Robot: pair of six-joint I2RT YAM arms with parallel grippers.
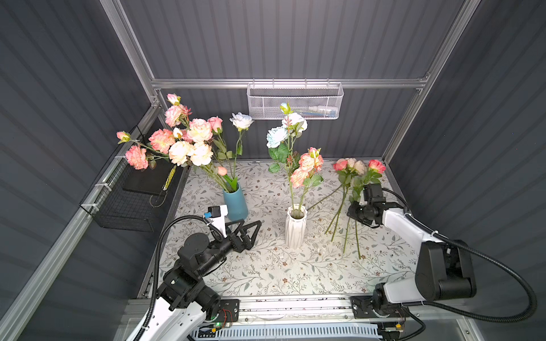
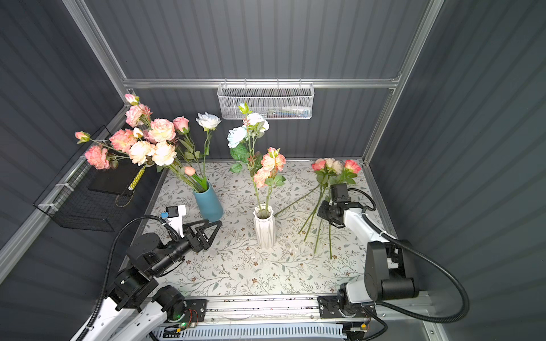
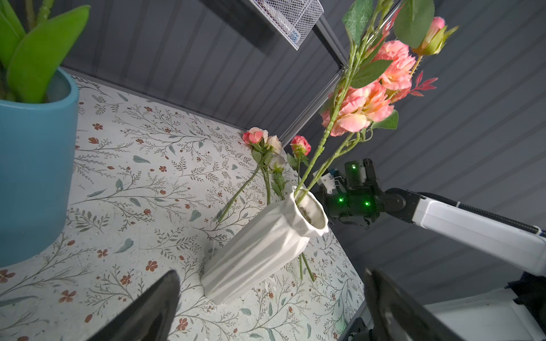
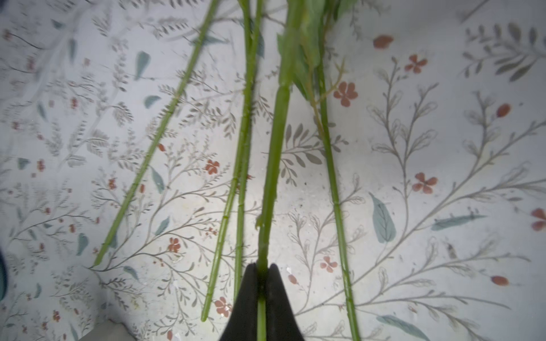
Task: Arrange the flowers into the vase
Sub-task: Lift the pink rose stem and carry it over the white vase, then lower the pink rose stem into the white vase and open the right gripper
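Note:
My right gripper is holding the green stem. It will let go of it inside the opening of the white ribbed vase point(image 1: 293, 212), beside the peach flowers.
A white ribbed vase point(image 1: 295, 227) point(image 2: 265, 228) point(image 3: 266, 245) stands mid-table and holds pale-blue, white and peach flowers point(image 1: 307, 165). Several loose flowers point(image 1: 359, 168) point(image 2: 336, 168) with pink and cream blooms lie at the table's right, their green stems fanned toward the front. My right gripper point(image 4: 261, 274) is down among them and shut on one green stem point(image 4: 274, 147). In both top views its wrist point(image 1: 367, 206) hides the jaws. My left gripper point(image 1: 254, 233) point(image 2: 214, 233) point(image 3: 270, 295) hovers open and empty, left of the white vase.
A blue vase point(image 1: 235, 203) point(image 3: 32, 177) packed with pink and cream flowers stands just behind the left gripper. A white mesh basket point(image 1: 295, 102) hangs on the back rail. A black wire basket point(image 1: 127, 203) hangs on the left wall.

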